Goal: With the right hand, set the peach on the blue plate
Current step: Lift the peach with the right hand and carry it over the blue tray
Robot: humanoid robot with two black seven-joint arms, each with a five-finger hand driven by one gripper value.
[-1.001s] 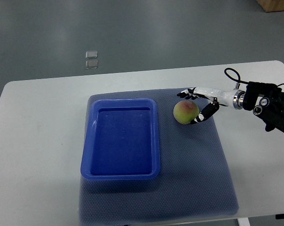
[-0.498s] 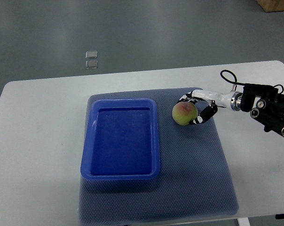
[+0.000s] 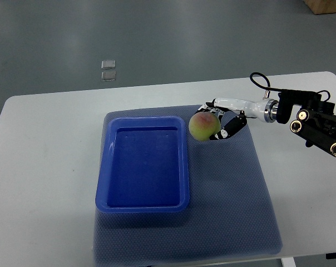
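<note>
Next, my right gripper releases the peach, which hangs beside the tray's rim now, near the middle of the empty blue plate (image 3: 136, 161).
A yellow-green peach (image 3: 204, 126) with a red blush is held in my right hand (image 3: 219, 119), whose fingers curl around its right side. The fruit hangs just beside the right rim of the blue plate (image 3: 184, 167), a deep rectangular blue tray lying on a grey-blue mat. The tray holds nothing. My right arm (image 3: 301, 117) reaches in from the right edge over the white table. The left arm does not show.
The grey-blue mat (image 3: 235, 200) covers the middle of the white table (image 3: 45, 167). Two small clear squares (image 3: 108, 70) lie on the floor beyond the table's far edge. A brown box corner (image 3: 326, 5) shows at the top right.
My right hand closed around the peach and has carried it left and slightly up, from the mat's right part to the tray's right rim. The arm followed leftward.
</note>
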